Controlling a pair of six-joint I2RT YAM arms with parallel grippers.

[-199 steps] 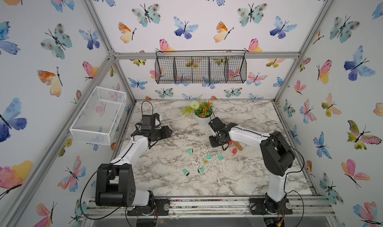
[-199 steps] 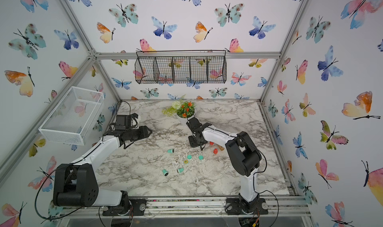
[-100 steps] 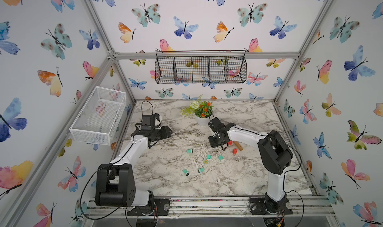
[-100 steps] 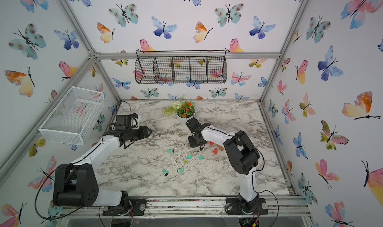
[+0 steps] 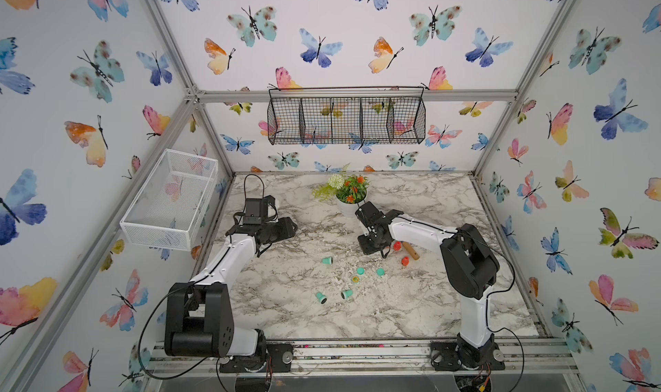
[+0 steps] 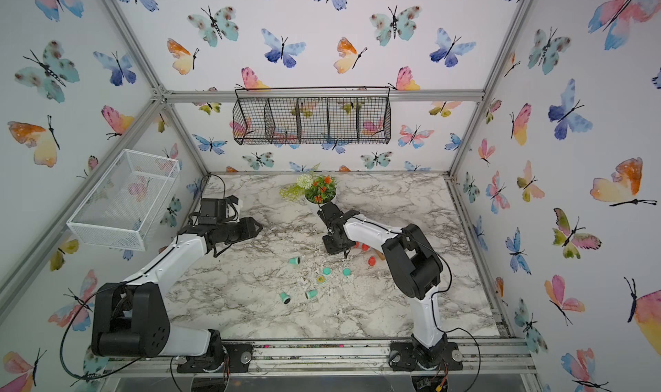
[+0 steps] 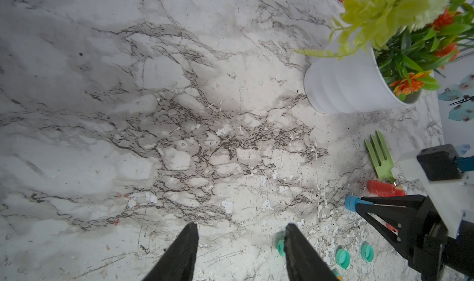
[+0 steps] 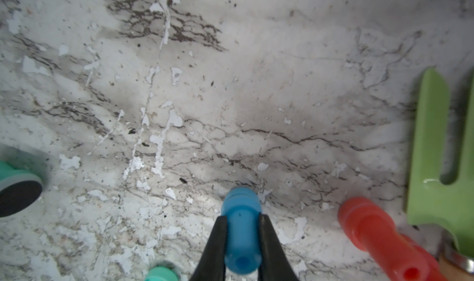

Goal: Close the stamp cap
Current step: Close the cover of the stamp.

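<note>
Next, my right gripper puts the blue stamp down on the marble (image 5: 373, 252) (image 8: 240, 200) between the loose teal caps and the red stamps.
A small blue stamp (image 8: 241, 223) sits between the black fingers of my right gripper (image 8: 243, 217), which is shut on it low over the marble table (image 5: 411, 311). In both top views this gripper (image 5: 372, 245) points down just in front of the flower pot. Two loose teal caps (image 5: 360, 270) (image 5: 380, 272) lie on the table a little nearer the front. My left gripper (image 7: 241, 226) is open and holds nothing. It hovers over bare marble at the left of the table (image 5: 291, 227).
Three teal stamps (image 5: 327, 260) (image 5: 321, 297) (image 5: 347, 293) lie on the marble. Three red stamps (image 5: 397, 245) (image 5: 405, 260) and a green garden fork (image 8: 436, 164) lie right of my right gripper. A white flower pot (image 5: 348, 208) stands behind it.
The right arm's elbow has swung slightly to the left while its gripper also moves slightly left, holding the blue stamp. The left arm has not moved.
</note>
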